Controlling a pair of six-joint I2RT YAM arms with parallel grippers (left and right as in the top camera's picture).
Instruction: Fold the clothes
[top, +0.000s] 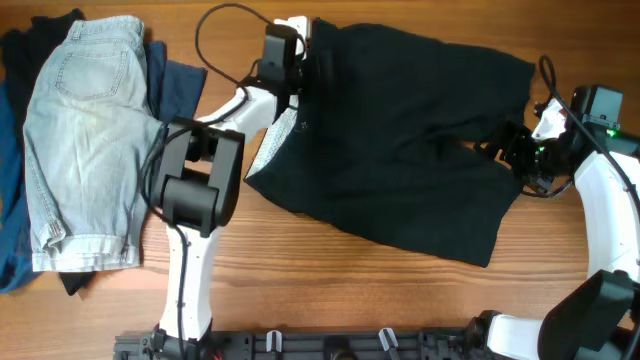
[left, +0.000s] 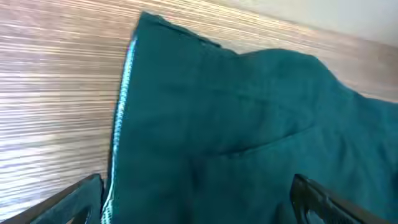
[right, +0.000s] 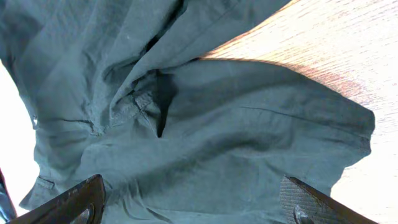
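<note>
Next, I grasp the hem's near corner (top: 484, 257) on the black shorts' leg closest to the rail with my right gripper.
A pair of black shorts (top: 400, 140) lies spread across the middle and back of the table. My left gripper (top: 296, 62) is open over its waistband at the back left; the left wrist view shows the dark cloth (left: 249, 124) between the wide-apart fingers (left: 199, 208). My right gripper (top: 515, 150) is open over the right leg hem; the right wrist view shows crumpled cloth (right: 205, 137) between its spread fingers (right: 193, 205). Neither gripper holds cloth.
Light denim shorts (top: 85, 130) lie on a pile of dark blue and black garments (top: 15, 150) at the left. A black cable (top: 215, 40) loops at the back. The rail (top: 330, 345) runs along the front edge.
</note>
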